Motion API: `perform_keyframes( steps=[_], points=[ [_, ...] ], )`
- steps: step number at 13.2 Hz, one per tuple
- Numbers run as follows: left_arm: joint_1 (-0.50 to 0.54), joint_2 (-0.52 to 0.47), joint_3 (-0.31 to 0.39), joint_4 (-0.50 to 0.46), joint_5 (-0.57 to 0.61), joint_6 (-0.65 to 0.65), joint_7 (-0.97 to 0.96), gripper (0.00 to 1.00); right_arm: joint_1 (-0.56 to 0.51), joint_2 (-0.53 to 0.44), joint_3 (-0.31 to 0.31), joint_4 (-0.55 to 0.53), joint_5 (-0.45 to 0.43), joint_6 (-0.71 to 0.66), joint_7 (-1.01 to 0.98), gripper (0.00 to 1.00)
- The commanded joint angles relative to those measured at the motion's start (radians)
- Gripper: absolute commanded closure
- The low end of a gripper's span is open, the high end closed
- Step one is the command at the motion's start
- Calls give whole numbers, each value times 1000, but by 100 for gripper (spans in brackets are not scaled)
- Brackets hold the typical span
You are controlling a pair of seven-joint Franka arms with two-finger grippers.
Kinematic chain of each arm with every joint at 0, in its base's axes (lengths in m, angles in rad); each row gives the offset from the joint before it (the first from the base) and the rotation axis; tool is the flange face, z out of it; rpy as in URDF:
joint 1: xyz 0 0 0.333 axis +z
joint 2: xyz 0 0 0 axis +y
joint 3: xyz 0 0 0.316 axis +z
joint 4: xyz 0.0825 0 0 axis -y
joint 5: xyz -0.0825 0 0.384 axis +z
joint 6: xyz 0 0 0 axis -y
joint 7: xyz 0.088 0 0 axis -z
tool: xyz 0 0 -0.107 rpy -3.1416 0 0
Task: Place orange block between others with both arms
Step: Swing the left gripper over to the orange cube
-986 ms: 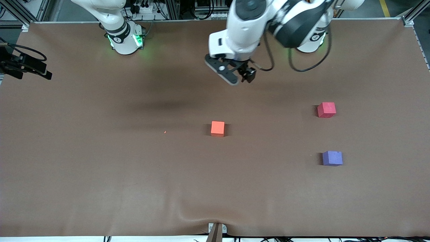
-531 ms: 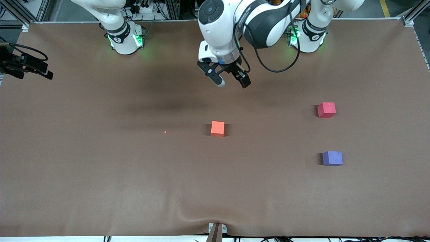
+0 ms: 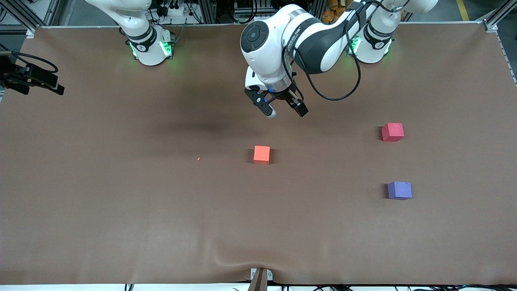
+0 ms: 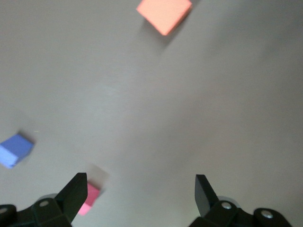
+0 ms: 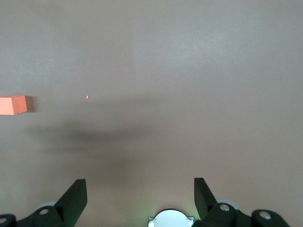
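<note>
Next, my left gripper needs to go to the orange block near the table's middle and close across the block's left and right sides (image 3: 261, 155) (image 4: 164, 14).
The orange block (image 3: 261, 154) rests on the brown table cover near the table's middle. The others lie toward the left arm's end: the pinkish-red cube (image 3: 392, 131) and, nearer the front camera, the purple-blue cube (image 3: 400, 190), with a bare gap between them. My left gripper (image 3: 286, 114) hangs open and empty over bare cover, not over any block. Its wrist view shows the orange block (image 4: 164, 14), the purple-blue cube (image 4: 15, 150) and the pinkish-red cube (image 4: 90, 198) partly hidden by one finger (image 4: 75, 191). The right gripper (image 5: 139, 194) is open and empty above the cover near its own base, with the orange block (image 5: 13, 105) off to one side.
A tiny orange speck (image 3: 198, 159) lies on the cover beside the orange block. A black device (image 3: 32, 79) juts in at the right arm's end of the table. A bracket (image 3: 260, 278) sits at the table's front edge, where the cover wrinkles.
The left arm has swung its gripper lower and closer to the orange block, turning it as it went. The blocks have not moved.
</note>
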Motion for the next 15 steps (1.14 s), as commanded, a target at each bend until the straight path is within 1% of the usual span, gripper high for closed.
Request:
perform_keyframes(
  steps=[1, 6, 8, 9, 12, 14, 15],
  points=[
    [1, 21, -2, 32, -63, -5, -70, 0, 6, -3, -6, 10, 12, -14, 13, 0],
    [-3, 15, -3, 34, -58, 71, -245, 0, 16, 2, -6, 1, 15, -14, 13, 0],
    [2, 21, 0, 32, -54, 136, -312, 0, 27, 16, -6, 2, 15, -14, 18, 0],
    [10, 30, 17, 32, -55, 179, -326, 0, 30, 17, -6, 2, 14, -13, 18, 0],
    [11, 90, 52, 32, -57, 324, -366, 0, 32, 31, -6, 1, 14, -10, 16, 0],
    [10, 152, 55, 31, -55, 416, -401, 0, 27, 42, -6, 4, 14, -4, 16, 0],
    [4, 183, 55, 31, -55, 447, -455, 0, 23, 42, -6, 5, 14, -2, 16, 0]
  ],
)
